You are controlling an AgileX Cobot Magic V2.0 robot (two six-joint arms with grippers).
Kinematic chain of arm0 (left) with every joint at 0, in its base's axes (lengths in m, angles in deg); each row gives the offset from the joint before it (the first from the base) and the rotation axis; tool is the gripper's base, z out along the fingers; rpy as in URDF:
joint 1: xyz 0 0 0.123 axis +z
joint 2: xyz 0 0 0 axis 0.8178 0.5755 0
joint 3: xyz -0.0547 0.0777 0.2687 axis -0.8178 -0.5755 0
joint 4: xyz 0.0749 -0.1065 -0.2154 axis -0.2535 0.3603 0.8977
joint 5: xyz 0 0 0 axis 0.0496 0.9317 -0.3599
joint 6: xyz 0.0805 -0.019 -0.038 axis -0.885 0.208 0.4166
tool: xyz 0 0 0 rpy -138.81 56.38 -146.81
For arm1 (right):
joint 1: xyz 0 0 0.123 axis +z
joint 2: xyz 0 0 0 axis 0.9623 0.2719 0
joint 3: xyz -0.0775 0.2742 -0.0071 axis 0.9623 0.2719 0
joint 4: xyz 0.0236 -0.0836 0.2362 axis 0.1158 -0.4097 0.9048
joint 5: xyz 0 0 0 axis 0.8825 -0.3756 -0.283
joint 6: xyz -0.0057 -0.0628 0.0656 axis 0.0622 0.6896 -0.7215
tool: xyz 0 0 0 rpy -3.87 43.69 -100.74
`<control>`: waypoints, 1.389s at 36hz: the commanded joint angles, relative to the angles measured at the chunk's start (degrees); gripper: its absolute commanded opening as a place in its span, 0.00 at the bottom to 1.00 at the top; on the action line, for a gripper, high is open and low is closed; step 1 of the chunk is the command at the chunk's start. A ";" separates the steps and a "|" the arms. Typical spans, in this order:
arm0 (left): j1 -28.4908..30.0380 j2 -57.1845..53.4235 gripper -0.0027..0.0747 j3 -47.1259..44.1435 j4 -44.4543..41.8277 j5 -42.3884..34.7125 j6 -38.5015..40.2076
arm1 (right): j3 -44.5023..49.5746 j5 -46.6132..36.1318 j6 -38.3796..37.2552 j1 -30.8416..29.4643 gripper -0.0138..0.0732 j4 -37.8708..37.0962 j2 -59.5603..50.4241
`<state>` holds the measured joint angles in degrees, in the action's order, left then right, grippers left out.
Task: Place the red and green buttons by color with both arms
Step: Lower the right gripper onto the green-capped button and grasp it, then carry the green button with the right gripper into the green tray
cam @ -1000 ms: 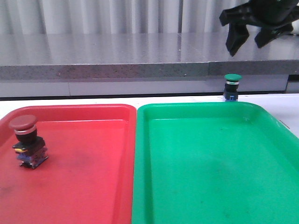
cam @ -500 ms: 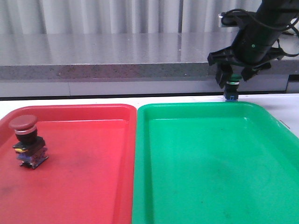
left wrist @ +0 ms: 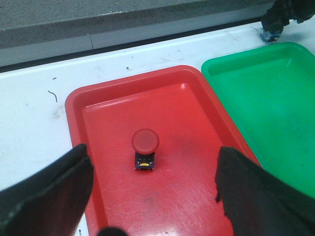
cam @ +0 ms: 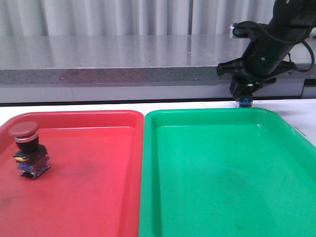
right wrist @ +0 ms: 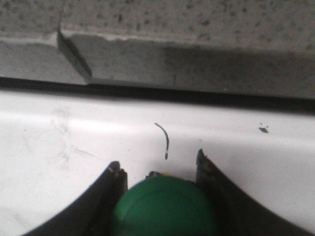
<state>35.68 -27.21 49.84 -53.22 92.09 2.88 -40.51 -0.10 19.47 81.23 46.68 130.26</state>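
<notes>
My right gripper is to put down the green button. It will let go of it on the green tray's bottom, toward its back rim [cam: 240, 159].
The red button [cam: 25, 143] stands upright in the left part of the red tray [cam: 89, 197]; the left wrist view shows it [left wrist: 145, 147] below my left gripper [left wrist: 152, 196], which hangs open and empty above the tray. The green button [cam: 244, 102] stands on the white table just behind the green tray [cam: 222, 187]. My right gripper [cam: 244, 98] is down over it, so only its blue base shows in the front view. In the right wrist view the two fingers press both sides of the green cap [right wrist: 165, 206]. My left gripper is out of the front view.
The two trays lie side by side, touching, on the white table [left wrist: 29, 123]. A grey stone ledge [cam: 123, 64] runs along the back, close behind the green button. The green tray's rim [cam: 207, 112] is just in front of the button.
My right gripper came down from above the ledge onto the green button and its fingers closed in on the cap. The red button has not moved.
</notes>
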 commanded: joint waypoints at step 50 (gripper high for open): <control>-0.31 -0.08 0.70 1.34 0.11 -3.75 0.69 | 42.10 -15.14 0.61 14.54 0.47 -0.07 -34.52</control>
<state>35.68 -27.21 49.84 -53.22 92.09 2.88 2.61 -10.07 19.47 95.80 46.68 96.78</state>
